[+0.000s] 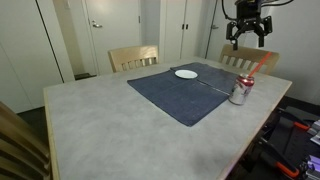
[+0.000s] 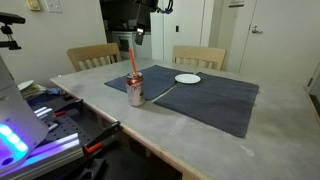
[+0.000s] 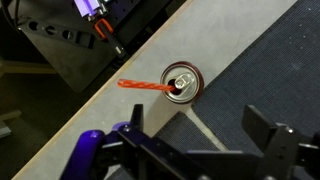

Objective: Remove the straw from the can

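Note:
The upper part of the red-orange straw (image 1: 264,60) (image 3: 131,83), just below the straw's top end, should be next for my gripper to go down to and close on.
The silvery can with red markings (image 1: 240,91) stands on the grey table at the corner of a dark blue mat; it shows in both exterior views (image 2: 136,91) and from above in the wrist view (image 3: 182,82). The red-orange straw (image 2: 133,62) sticks up out of its top, leaning a little; it also shows in an exterior view (image 1: 248,71) and in the wrist view (image 3: 144,86). My gripper (image 1: 247,38) hangs high above the can, open and empty, well clear of the straw. It also shows in an exterior view (image 2: 137,38), and its fingers show in the wrist view (image 3: 198,125).
A white plate (image 1: 186,74) lies on the dark blue mat (image 1: 190,95). Two wooden chairs (image 1: 133,57) stand behind the table. Equipment and cables lie on the robot's raised stand off the table edge near the can (image 3: 95,20).

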Controlling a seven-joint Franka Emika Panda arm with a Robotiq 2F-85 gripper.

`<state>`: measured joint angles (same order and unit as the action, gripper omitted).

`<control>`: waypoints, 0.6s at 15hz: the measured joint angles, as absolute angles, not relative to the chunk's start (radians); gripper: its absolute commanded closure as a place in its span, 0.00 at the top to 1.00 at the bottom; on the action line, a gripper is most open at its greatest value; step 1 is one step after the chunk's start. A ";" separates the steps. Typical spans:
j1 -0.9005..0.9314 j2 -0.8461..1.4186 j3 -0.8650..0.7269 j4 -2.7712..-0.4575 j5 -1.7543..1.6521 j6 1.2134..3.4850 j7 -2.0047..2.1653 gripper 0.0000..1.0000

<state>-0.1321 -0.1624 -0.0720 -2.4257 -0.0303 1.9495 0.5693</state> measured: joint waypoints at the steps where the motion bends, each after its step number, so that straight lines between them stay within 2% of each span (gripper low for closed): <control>1: -0.132 -0.160 -0.072 -2.426 -0.030 1.947 0.572 1.00; 9: -0.133 -0.108 -0.076 -2.429 -0.028 1.945 0.589 1.00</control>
